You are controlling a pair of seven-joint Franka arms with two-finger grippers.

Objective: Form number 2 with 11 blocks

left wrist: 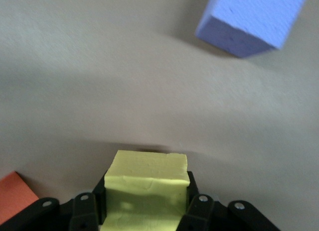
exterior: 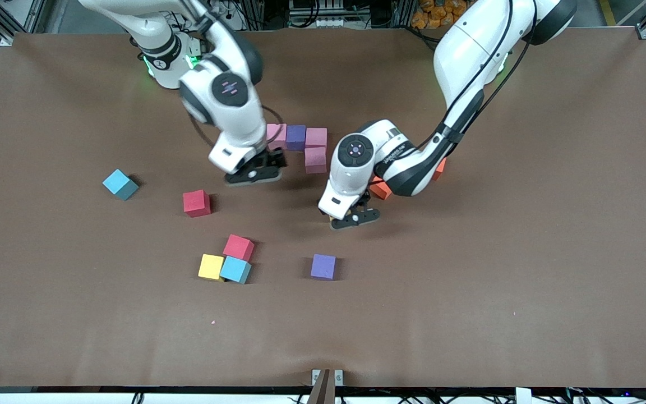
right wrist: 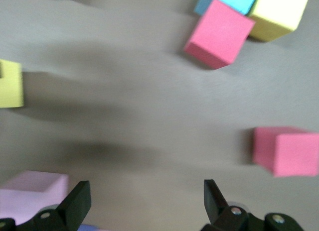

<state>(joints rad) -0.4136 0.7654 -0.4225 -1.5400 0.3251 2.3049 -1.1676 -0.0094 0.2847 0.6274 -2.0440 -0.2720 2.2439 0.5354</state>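
I will close my right gripper on the sides of the red block point(exterior: 238, 247) point(right wrist: 220, 34) that touches the loose yellow block and the light blue block.
My left gripper point(exterior: 350, 217) is shut on a yellow block point(left wrist: 147, 183), low over the table beside an orange block point(exterior: 380, 191). A row of pink point(exterior: 274, 134), purple point(exterior: 296, 136) and pink point(exterior: 316, 136) blocks lies mid-table, with another pink block point(exterior: 315, 160) touching its left-arm end on the camera side. My right gripper point(exterior: 253, 174) hangs open and empty next to that row; its fingers point(right wrist: 75, 203) stand wide apart. Loose red blocks point(exterior: 196, 202) point(exterior: 238, 247), a yellow one point(exterior: 211, 266) and a light blue one point(exterior: 235, 270) lie nearer the camera.
A loose purple cube point(exterior: 323, 266) lies nearer the camera than my left gripper. A blue cube point(exterior: 120, 184) sits alone toward the right arm's end. A second orange cube point(exterior: 441, 168) is mostly hidden under the left arm. Bare brown table point(exterior: 525, 252) stretches toward the left arm's end.
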